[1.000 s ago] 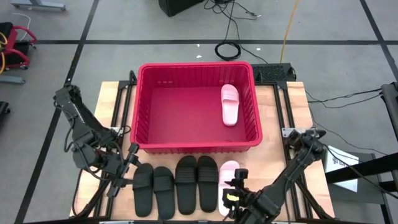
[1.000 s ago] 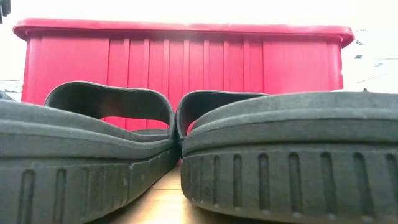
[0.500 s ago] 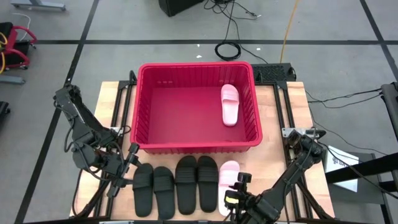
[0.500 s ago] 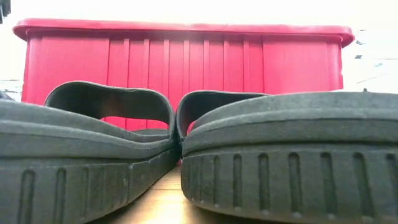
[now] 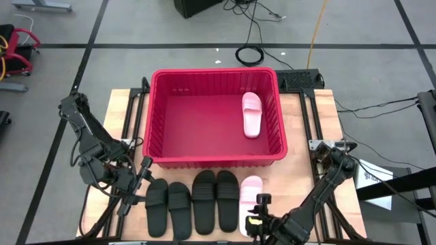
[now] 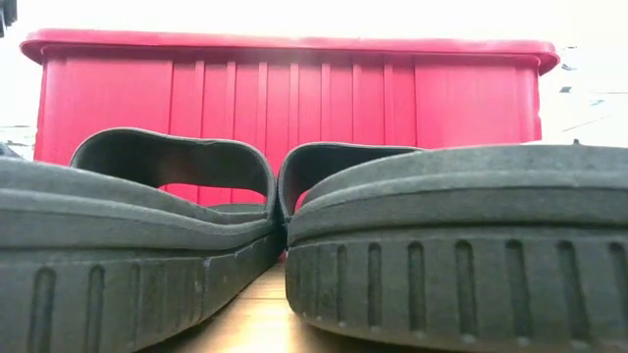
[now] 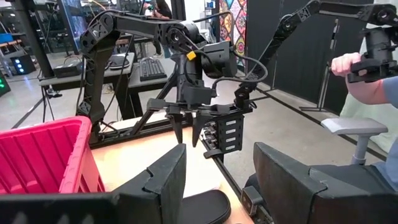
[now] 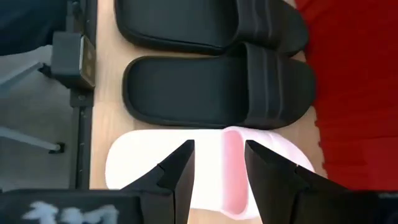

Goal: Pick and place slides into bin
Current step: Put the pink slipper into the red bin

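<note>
Next, my right gripper closes on the strap's opening edge (image 5: 256, 194) (image 8: 244, 191), away from the black slides, to pick up the pink slide on the table.
The red bin (image 5: 214, 158) stands at the table's far middle with one pale pink slide (image 5: 251, 113) lying flat on its floor. Several black slides (image 5: 204, 201) lie side by side, soles down, on the table in front of it; the low view shows two of these black slides (image 6: 461, 245) close up. A second pink slide (image 8: 140, 163) lies at the right end of the row. My right gripper (image 8: 217, 163) hangs open above this slide, tipped downward, one finger over each side of the strap (image 8: 235, 163). My left gripper (image 7: 221, 180) waits open and level at the bin's near left corner.
Metal frame rails (image 5: 310, 116) run along the table's left and right sides. Cables (image 5: 252, 53) lie on the floor beyond the table. In the left wrist view a person's hand (image 7: 348, 62) shows in the room past the table's right side. Bare wood (image 5: 344, 190) lies near right.
My right gripper has tipped a little further downward over the pink slide and stays open. The slides and the bin have not moved.
</note>
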You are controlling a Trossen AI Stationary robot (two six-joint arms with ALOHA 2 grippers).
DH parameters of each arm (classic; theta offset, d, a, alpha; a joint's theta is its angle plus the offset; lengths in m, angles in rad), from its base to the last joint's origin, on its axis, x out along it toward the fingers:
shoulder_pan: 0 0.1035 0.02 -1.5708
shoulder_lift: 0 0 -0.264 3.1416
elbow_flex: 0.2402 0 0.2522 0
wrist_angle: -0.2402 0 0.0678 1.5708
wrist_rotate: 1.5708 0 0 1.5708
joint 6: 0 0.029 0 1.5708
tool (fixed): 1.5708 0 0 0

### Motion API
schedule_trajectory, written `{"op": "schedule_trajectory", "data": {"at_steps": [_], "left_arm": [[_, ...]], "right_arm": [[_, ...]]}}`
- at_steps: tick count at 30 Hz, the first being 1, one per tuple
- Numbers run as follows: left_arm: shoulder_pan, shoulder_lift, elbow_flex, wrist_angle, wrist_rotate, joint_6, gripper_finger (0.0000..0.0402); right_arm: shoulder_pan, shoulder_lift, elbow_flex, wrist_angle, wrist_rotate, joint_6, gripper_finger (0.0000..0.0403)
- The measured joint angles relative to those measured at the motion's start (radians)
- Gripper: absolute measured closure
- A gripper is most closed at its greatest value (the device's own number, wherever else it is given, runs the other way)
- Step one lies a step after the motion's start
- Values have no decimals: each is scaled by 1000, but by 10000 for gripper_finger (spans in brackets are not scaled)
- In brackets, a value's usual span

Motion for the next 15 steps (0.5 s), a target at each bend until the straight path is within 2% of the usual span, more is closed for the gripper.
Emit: {"op": "schedule_trajectory", "data": {"at_steps": [15], "left_arm": [[1, 0, 0, 0, 0, 0, 213]], "right_arm": [[-32, 2, -150, 62, -8, -56, 273]]}}
